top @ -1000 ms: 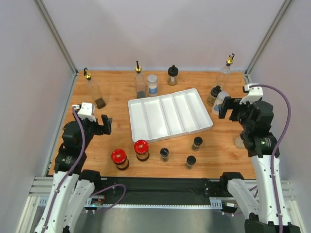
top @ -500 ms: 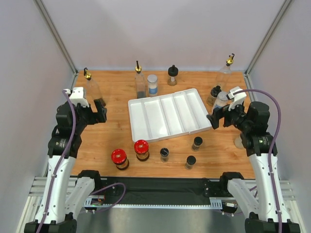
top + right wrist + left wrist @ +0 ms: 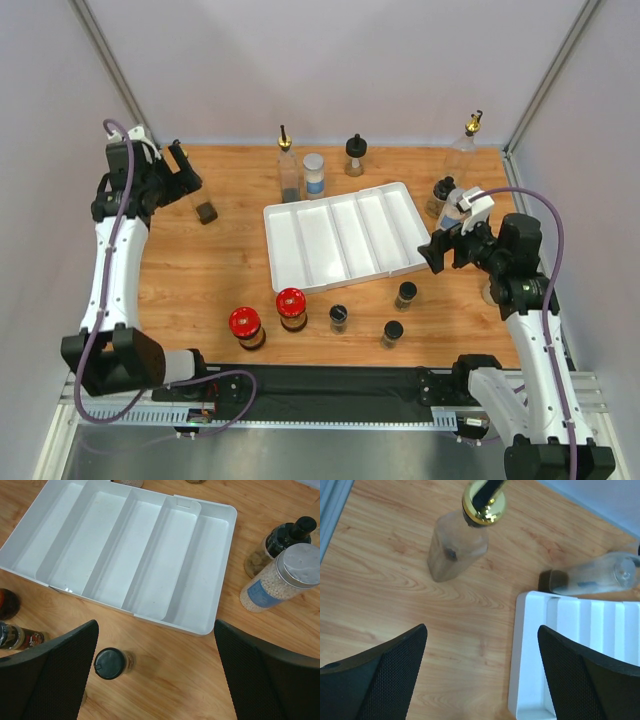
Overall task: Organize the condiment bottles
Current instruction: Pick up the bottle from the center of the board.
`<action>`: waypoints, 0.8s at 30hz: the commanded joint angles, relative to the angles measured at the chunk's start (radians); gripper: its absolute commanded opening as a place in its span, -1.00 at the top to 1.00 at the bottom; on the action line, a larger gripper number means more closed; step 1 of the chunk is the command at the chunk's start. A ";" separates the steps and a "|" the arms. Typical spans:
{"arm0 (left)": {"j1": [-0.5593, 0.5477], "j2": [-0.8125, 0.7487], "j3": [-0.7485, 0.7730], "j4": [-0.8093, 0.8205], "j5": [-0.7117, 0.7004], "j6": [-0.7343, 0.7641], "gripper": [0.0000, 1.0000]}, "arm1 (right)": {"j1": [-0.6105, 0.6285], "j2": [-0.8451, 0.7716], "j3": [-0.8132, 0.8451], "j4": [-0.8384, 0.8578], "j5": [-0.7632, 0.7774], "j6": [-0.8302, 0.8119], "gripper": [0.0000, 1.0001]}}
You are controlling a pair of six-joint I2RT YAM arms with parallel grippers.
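Note:
The robot's left gripper needs to close on the bottle's neck [image 3: 186, 158] [image 3: 472, 522], below the gold spout of the clear gold-spouted bottle that stands apart from the tray.
A clear gold-spouted bottle [image 3: 457, 550] stands at the back left, just beyond my open, empty left gripper [image 3: 481, 630]; in the top view my left gripper [image 3: 183, 168] hides all but the bottle's dark base [image 3: 206, 212]. My right gripper [image 3: 156, 622] is open and empty above the table by the white tray's right end [image 3: 220, 570]. A black-capped jar [image 3: 110, 663] stands near its left finger. A white-lidded jar [image 3: 280, 577] and a dark bottle [image 3: 280, 537] stand to its right. Two red-lidded jars [image 3: 245, 325] [image 3: 291, 305] and three black-capped jars [image 3: 339, 318] stand in front of the tray.
The white divided tray [image 3: 285, 250] lies mid-table with nothing in it. Along the back stand a gold-spouted bottle [image 3: 288, 172], a silver-lidded jar [image 3: 314, 175], a black-topped bottle [image 3: 355, 155] and another gold-spouted bottle [image 3: 465, 145]. Walls close in on three sides.
My left arm has swung up and back to the back-left corner, its gripper now just short of the gold-spouted bottle. My right gripper has moved left toward the tray's right end.

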 commanded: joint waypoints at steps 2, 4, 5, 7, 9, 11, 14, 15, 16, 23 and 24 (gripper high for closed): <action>0.008 0.109 0.121 -0.006 -0.072 -0.040 -0.94 | 0.005 -0.018 -0.003 0.029 -0.012 -0.005 -1.00; 0.006 0.187 0.185 -0.003 -0.090 -0.036 -0.89 | 0.004 -0.022 -0.006 0.031 -0.008 -0.006 -1.00; 0.008 0.210 0.211 -0.007 -0.109 -0.034 -0.86 | 0.004 -0.022 -0.007 0.028 -0.008 -0.008 -1.00; 0.008 0.269 0.265 0.002 -0.107 -0.023 -0.82 | 0.004 -0.022 -0.007 0.025 -0.010 -0.008 -1.00; 0.006 0.307 0.291 0.017 -0.112 -0.017 -0.80 | 0.005 -0.024 -0.007 0.022 -0.013 -0.008 -1.00; 0.006 0.326 0.297 0.052 -0.112 -0.007 -0.79 | 0.005 -0.021 -0.007 0.022 -0.015 -0.006 -1.00; 0.006 0.362 0.306 0.092 -0.107 0.016 -0.75 | 0.005 -0.018 -0.007 0.022 -0.008 -0.008 -1.00; 0.005 0.387 0.323 0.094 -0.107 0.023 -0.73 | 0.005 -0.018 -0.007 0.022 -0.008 -0.009 -1.00; 0.005 0.401 0.335 0.091 -0.109 0.035 -0.69 | 0.005 -0.016 -0.007 0.020 -0.007 -0.009 -1.00; -0.017 0.467 0.426 0.081 -0.118 0.089 -0.51 | 0.005 -0.003 -0.007 0.022 0.004 -0.011 -1.00; -0.026 0.473 0.431 0.078 -0.118 0.099 -0.48 | 0.005 -0.003 -0.007 0.023 0.005 -0.012 -1.00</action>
